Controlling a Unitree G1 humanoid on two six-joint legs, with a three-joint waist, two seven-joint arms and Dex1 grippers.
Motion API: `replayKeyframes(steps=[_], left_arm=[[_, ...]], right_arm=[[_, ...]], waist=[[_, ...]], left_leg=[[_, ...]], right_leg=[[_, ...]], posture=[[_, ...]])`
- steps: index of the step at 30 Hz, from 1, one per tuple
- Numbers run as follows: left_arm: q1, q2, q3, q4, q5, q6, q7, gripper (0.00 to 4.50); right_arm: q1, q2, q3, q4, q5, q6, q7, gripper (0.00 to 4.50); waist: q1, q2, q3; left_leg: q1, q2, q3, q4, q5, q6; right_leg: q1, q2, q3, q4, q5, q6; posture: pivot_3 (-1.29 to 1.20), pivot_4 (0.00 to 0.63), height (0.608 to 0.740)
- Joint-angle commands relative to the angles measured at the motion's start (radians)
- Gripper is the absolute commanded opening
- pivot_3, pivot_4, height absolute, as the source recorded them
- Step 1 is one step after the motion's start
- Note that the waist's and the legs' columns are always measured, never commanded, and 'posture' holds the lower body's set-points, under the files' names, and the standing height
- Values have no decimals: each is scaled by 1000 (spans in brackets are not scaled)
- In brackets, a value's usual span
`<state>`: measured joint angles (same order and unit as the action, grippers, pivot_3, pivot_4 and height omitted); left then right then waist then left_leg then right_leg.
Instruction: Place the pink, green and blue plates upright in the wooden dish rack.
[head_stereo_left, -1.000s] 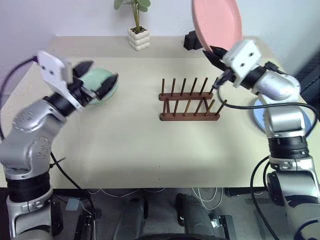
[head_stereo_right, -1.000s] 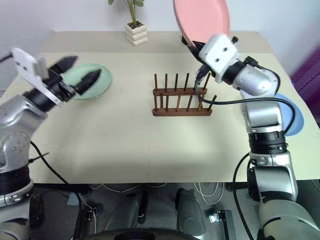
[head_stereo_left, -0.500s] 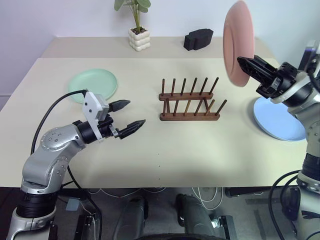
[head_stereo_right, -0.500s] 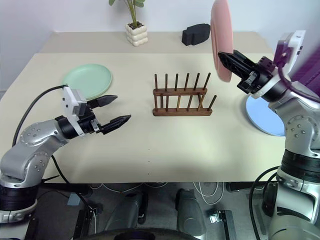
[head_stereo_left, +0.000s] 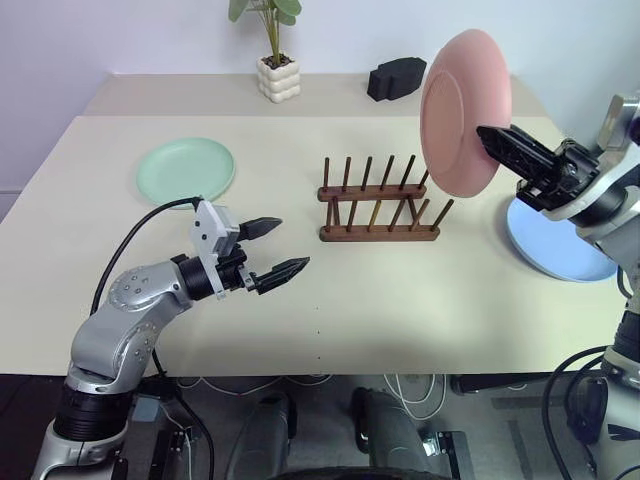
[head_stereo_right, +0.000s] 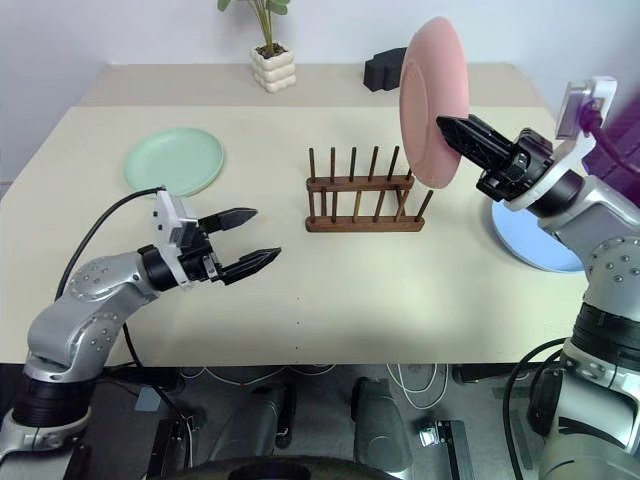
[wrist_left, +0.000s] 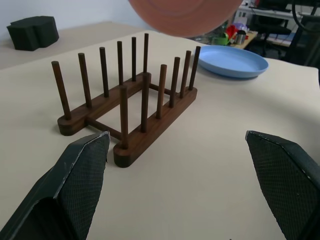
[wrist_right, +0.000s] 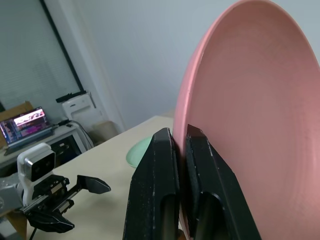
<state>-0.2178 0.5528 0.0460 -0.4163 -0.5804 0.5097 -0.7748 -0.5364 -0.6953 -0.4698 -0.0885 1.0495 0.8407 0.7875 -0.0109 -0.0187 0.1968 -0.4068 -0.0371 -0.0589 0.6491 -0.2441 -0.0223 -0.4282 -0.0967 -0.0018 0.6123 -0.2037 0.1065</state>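
Observation:
My right gripper needs to release the pink plate, which stands on edge in the air, in the rack's end slot (head_stereo_left: 434, 222) nearest the blue plate.
The pink plate (head_stereo_left: 458, 112) stands on edge in the air, just right of and above the wooden dish rack (head_stereo_left: 380, 203). My right gripper (head_stereo_left: 484, 133) is shut on its rim, with one black finger (wrist_right: 161, 175) on each side. The rack is empty at mid-table. The green plate (head_stereo_left: 186, 170) lies flat at the far left. The blue plate (head_stereo_left: 545, 250) lies flat at the right edge, partly behind my right arm. My left gripper (head_stereo_left: 291, 244) hovers open and level, low over the table, front-left of the rack. Its fingers (wrist_left: 82, 172) frame the rack (wrist_left: 131, 112).
A potted plant (head_stereo_left: 276, 62) in a white pot and a black lumpy block (head_stereo_left: 396, 78) stand at the table's far edge. Bare tabletop (head_stereo_left: 400, 300) stretches in front of the rack to the near edge.
My left arm dropped from over the green plate to low in front-left of the rack. My right wrist rolled, turning the pink plate upright and carrying it slightly right.

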Motion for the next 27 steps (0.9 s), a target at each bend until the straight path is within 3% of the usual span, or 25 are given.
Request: replayKeyframes(steps=[1, 27], left_arm=[[-5, -8, -4, -36, -8, -11, 5, 4467], [6, -1, 7, -15, 1, -17, 17, 4467]], right_arm=[[-8, 5, -23, -2, 42, 2, -5, 0], [9, 75, -11, 136, 45, 19, -77, 0]], waist=[[0, 0, 0], [-1, 0, 0]], left_leg=[[0, 0, 0, 0, 0, 0], [0, 0, 0, 0, 0, 0]], right_leg=[[0, 0, 0, 0, 0, 0], [0, 0, 0, 0, 0, 0]], posture=[[0, 150, 736], [0, 150, 736]])
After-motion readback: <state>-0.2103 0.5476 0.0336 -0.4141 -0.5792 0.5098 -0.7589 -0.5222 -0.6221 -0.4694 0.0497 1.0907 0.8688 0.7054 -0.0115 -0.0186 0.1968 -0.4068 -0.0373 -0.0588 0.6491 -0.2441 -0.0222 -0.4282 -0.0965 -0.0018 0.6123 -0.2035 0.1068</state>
